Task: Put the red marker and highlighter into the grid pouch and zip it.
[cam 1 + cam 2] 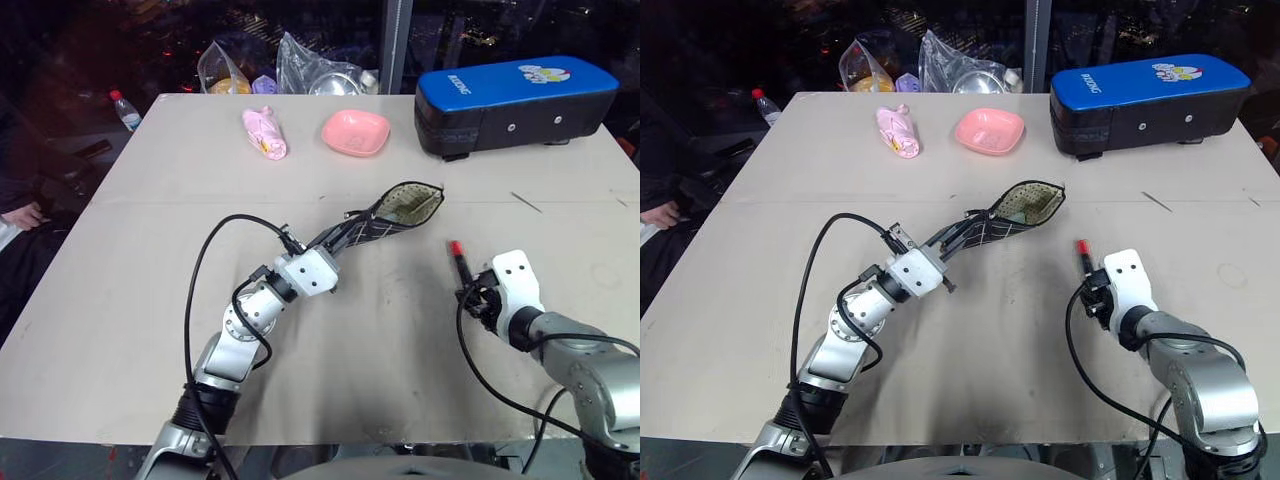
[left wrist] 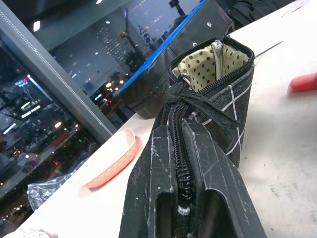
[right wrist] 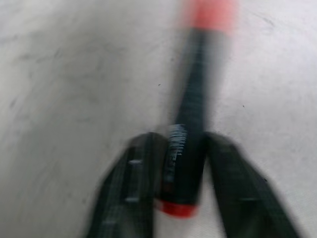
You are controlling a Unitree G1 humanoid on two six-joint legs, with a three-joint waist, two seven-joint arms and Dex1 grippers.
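Next, I release the red marker from my right gripper on the dotted lining inside the grid pouch's opening [image 1: 402,208].
My left gripper [image 1: 338,240] is shut on the zipper edge of the grid pouch [image 1: 400,208], holding it above the table at mid-table. The pouch's mouth gapes open toward the far right and shows a dotted lining [image 2: 205,69]. The red marker [image 1: 458,258] lies on the table to the right of the pouch, red tip pointing away from me. My right gripper [image 1: 472,290] is low over its near end. In the right wrist view the two fingers sit tight against either side of the marker [image 3: 190,99]. The highlighter is out of view.
A big blue-topped black case [image 1: 515,100] stands at the back right. A pink dish [image 1: 356,132] and a pink wrapped bundle [image 1: 265,133] lie at the back middle. Plastic bags [image 1: 300,65] and a bottle [image 1: 124,108] sit beyond the far edge.
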